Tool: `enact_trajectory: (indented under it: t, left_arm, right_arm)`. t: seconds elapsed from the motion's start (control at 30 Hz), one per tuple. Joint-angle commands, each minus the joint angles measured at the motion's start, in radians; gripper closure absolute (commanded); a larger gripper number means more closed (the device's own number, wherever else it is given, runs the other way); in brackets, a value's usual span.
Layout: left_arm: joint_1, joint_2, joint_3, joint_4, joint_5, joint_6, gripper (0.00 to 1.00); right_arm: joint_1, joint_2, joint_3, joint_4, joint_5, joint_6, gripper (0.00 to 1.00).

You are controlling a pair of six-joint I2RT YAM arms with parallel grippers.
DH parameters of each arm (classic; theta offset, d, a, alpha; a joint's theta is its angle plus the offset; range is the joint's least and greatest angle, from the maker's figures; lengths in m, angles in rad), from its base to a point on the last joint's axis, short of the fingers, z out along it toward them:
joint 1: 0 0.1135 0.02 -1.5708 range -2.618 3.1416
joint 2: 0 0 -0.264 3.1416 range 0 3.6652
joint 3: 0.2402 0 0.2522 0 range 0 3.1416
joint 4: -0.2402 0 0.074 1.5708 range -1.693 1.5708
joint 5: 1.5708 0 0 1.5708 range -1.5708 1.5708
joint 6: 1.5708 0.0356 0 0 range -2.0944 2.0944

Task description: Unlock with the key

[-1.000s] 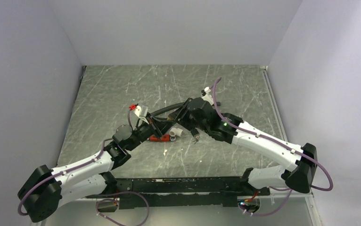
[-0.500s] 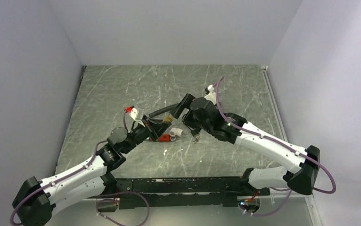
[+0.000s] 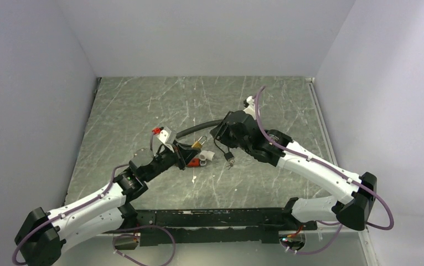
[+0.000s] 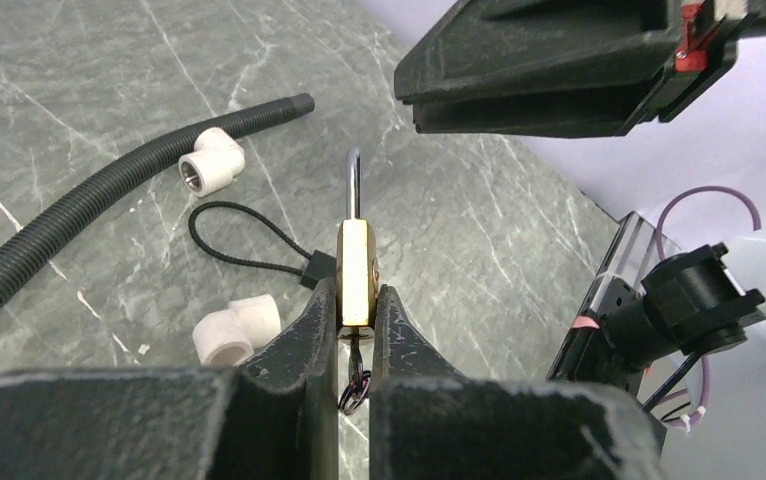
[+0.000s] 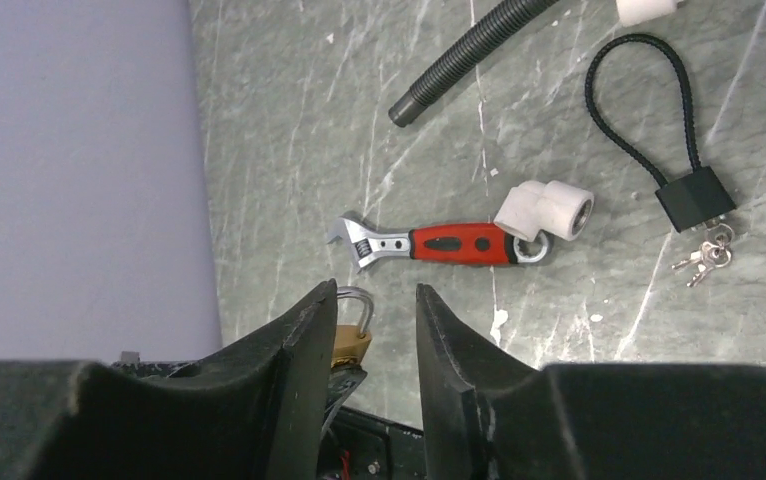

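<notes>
I need to set the brass padlock with my left gripper on the bare table (image 3: 153, 127) past the black hose's end nearest that gripper.
My left gripper (image 4: 356, 315) is shut on the brass padlock (image 4: 356, 268), which stands upright with its steel shackle (image 4: 353, 180) pointing away. The key (image 4: 360, 355) hangs from the padlock's underside between my fingers, with a small ring (image 4: 355, 392) below it. In the top view the padlock (image 3: 198, 143) sits mid-table at the tip of my left gripper (image 3: 192, 151). My right gripper (image 5: 374, 300) is open with nothing between its fingers. It hovers just right of the padlock (image 5: 351, 342), which peeks out behind its left finger.
On the table lie a red-handled wrench (image 5: 449, 243), two white pipe elbows (image 5: 549, 210) (image 4: 211, 160), a black corrugated hose (image 5: 469, 55), and a black cable lock (image 5: 694, 195) with a bunch of small keys (image 5: 704, 258). Walls close in the left, right and back.
My right gripper has pulled back up and to the right, off the padlock, and its jaws have widened then narrowed. My left gripper has kept its hold and shifted a little.
</notes>
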Motion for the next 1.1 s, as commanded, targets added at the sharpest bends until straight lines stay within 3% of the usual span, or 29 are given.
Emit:
enact_trajectory:
  t: [0.0,0.17,0.27,0.43,0.53,0.83,1.07]
  left_arm:
    - [0.002,0.000,0.035,0.029,0.034,0.036,1.00]
    - [0.000,0.021,0.046,0.020,0.032,0.080,1.00]
    - [-0.017,0.036,0.069,-0.007,0.006,0.147,1.00]
    - [-0.125,0.094,0.120,-0.077,-0.172,0.357,1.00]
    - [-0.168,0.117,0.139,-0.075,-0.232,0.411,1.00]
    - [-0.242,0.144,0.140,-0.031,-0.437,0.482,1.00]
    - [-0.245,0.093,0.118,-0.002,-0.431,0.482,1.00]
  right_arm:
    - [0.002,0.009,0.034,0.038,-0.036,-0.050,0.59]
    - [0.002,0.062,0.083,-0.001,-0.078,-0.053,0.45]
    - [0.002,0.115,0.121,-0.047,-0.085,-0.035,0.44]
    - [0.002,0.198,0.172,-0.092,-0.111,-0.025,0.44]
    - [0.002,0.234,0.191,-0.117,-0.113,-0.016,0.44]
    - [0.002,0.237,0.172,-0.134,-0.122,-0.001,0.57]
    - [0.002,0.270,0.153,-0.121,-0.167,-0.044,0.65]
